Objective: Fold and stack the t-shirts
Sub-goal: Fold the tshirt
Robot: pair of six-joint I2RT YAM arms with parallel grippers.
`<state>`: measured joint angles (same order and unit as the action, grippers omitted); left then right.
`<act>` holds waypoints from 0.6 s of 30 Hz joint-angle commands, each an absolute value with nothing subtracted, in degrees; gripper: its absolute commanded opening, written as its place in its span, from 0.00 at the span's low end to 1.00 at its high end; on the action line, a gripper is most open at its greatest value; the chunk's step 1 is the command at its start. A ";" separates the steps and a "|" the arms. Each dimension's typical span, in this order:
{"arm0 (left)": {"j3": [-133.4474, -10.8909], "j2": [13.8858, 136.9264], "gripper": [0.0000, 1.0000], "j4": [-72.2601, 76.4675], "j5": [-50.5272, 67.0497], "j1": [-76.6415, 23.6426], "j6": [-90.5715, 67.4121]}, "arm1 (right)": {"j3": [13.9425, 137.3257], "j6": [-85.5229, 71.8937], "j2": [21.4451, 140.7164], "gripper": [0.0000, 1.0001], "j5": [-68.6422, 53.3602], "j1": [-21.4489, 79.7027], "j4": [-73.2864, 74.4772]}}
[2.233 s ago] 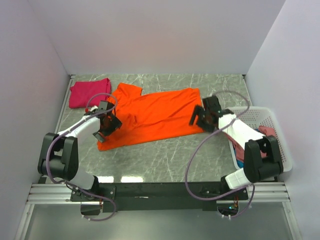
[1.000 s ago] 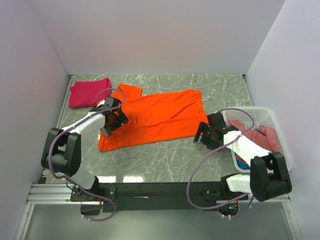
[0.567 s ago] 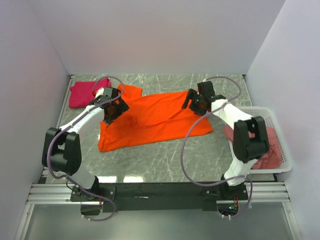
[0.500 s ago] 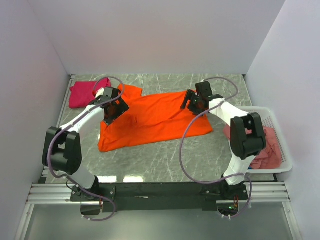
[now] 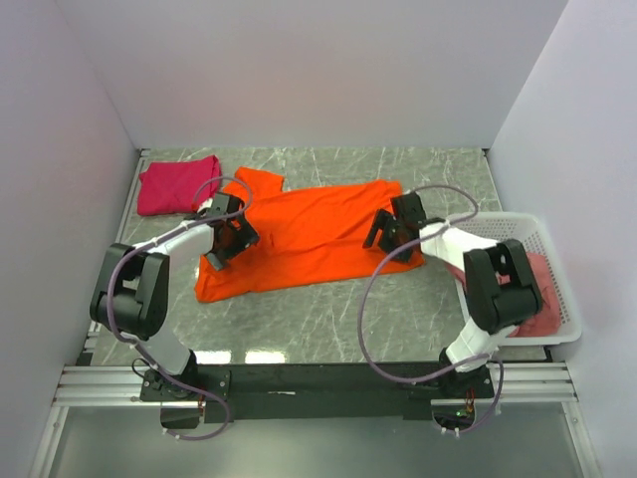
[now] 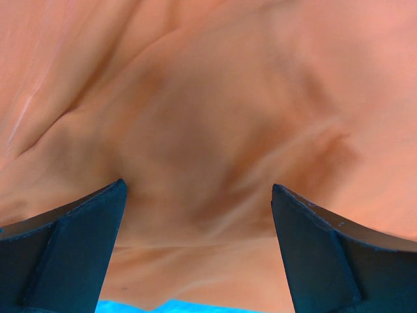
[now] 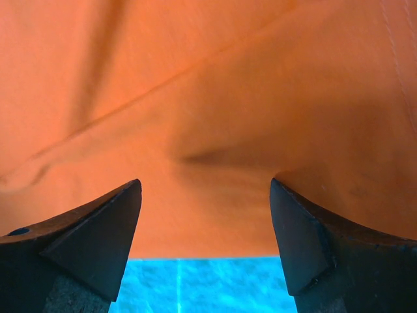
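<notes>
The robot's left gripper will next move to the bright orange t-shirt and grab its far sleeve's corner (image 5: 242,173), beside the folded magenta-pink shirt.
The bright orange t-shirt (image 5: 309,234) lies spread flat on the marble table. It fills the left wrist view (image 6: 215,98) and the right wrist view (image 7: 215,85). My left gripper (image 5: 227,239) is open, low over the shirt's left side near a sleeve. My right gripper (image 5: 390,231) is open over the shirt's right hem, with table showing past the cloth edge. A folded magenta-pink shirt (image 5: 179,184) lies at the back left. A dusty rose-pink shirt (image 5: 542,299) sits in the basket.
A white lattice basket (image 5: 542,234) stands at the right edge of the table. White walls close in the back and both sides. Purple cables loop over both arms.
My right gripper moved down and a little to the left by the shirt's right hem. My left gripper moved slightly to the right over the shirt. The shirt's right edge shifted a little.
</notes>
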<state>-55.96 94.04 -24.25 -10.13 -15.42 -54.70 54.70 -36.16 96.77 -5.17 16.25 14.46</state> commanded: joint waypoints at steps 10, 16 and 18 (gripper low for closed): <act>-45.09 85.80 0.99 -31.19 -8.87 -19.86 -59.32 | 30.60 -45.08 74.56 0.87 -0.44 16.17 22.58; -43.59 80.08 1.00 -38.22 -11.06 -21.36 -62.05 | 28.91 -44.74 64.88 0.87 -1.84 16.17 26.89; -47.36 78.66 1.00 -39.46 -12.56 -21.36 -61.09 | 32.42 -41.60 61.10 0.87 -2.02 16.35 27.59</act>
<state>-44.27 81.25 -33.91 -10.09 -21.52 -60.25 29.58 -44.42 65.43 -3.38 16.25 22.57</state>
